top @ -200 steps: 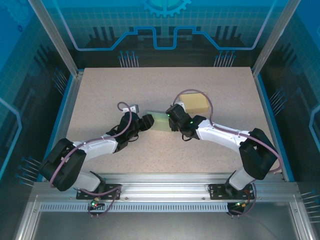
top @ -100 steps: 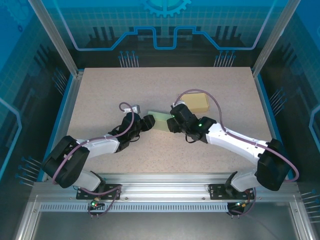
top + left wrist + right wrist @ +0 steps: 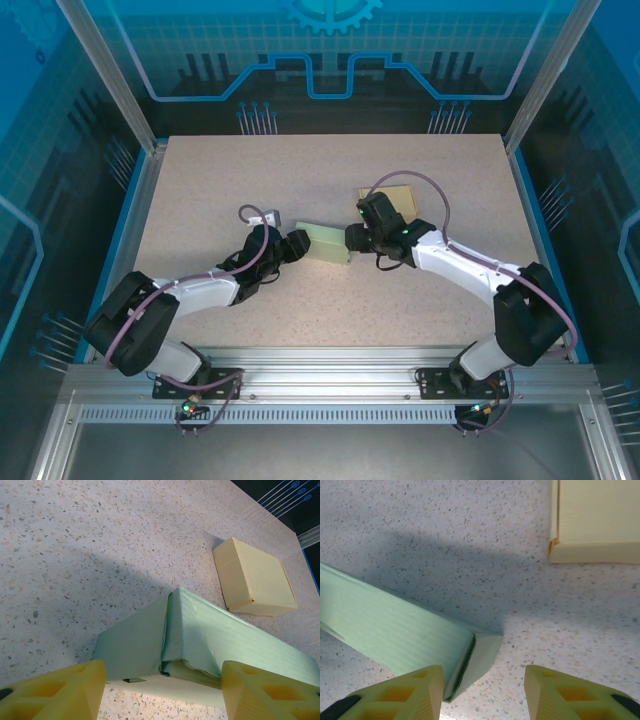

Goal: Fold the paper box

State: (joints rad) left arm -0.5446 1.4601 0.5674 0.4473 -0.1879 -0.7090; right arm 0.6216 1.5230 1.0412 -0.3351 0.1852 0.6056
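Observation:
My left gripper needs to open, lift clear, turn and grip squarely across the box's narrow top (image 3: 220,625) before moving the paper box, because it sits crooked at the box's crumpled end.
The pale green paper box (image 3: 325,243) lies on its side mid-table, between the two grippers. In the left wrist view its crumpled left end (image 3: 200,630) spans the gap between the yellow fingers, touching both. My left gripper (image 3: 297,243) (image 3: 162,692) is shut on that end. The box's right end (image 3: 395,630) has a side flap folded in at an angle, with a dark slit beside it. My right gripper (image 3: 352,240) (image 3: 482,695) stands open just off this end. Its left finger is beside the flap, and bare table lies between the fingers.
A closed tan cardboard box (image 3: 400,195) (image 3: 255,580) (image 3: 597,520) sits just behind the right wrist, partly hidden by it in the top view. The speckled table (image 3: 220,190) is bounded by a blue rim and aluminium posts.
The right gripper has drawn back to the right, off the box's right end, and its jaws widened, then narrowed a little. The left arm and the box have stayed put.

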